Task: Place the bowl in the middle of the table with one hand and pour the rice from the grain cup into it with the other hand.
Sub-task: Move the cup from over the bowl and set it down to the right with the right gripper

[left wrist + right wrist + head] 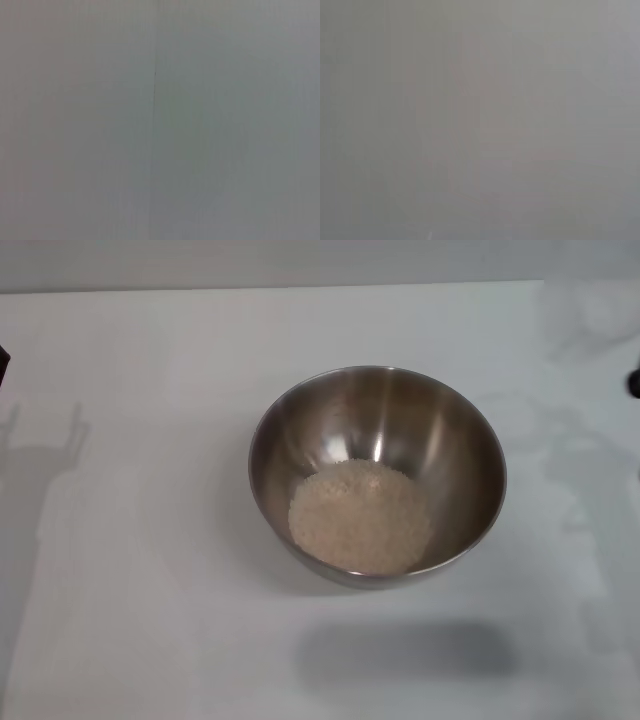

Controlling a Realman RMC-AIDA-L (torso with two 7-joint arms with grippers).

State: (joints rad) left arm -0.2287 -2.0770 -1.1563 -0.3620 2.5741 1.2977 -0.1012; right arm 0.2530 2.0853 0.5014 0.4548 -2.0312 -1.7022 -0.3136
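My right gripper needs to put the grain cup down and let go of it on the white table (467, 381) close behind the stainless-steel bowl, toward its own side.
The stainless-steel bowl (377, 475) stands upright near the middle of the white table (150, 540) in the head view. A pale mound of rice (360, 517) lies in its bottom, toward the near side. The clear grain cup is faintly in view at the top right of the head view. Just a tip of each gripper shows at the side edges of the head view; a shadow with two prongs falls on the table at the far left. Both wrist views show only a plain grey surface.
The table's far edge (300, 287) runs along the top. A soft shadow lies in front of the bowl.
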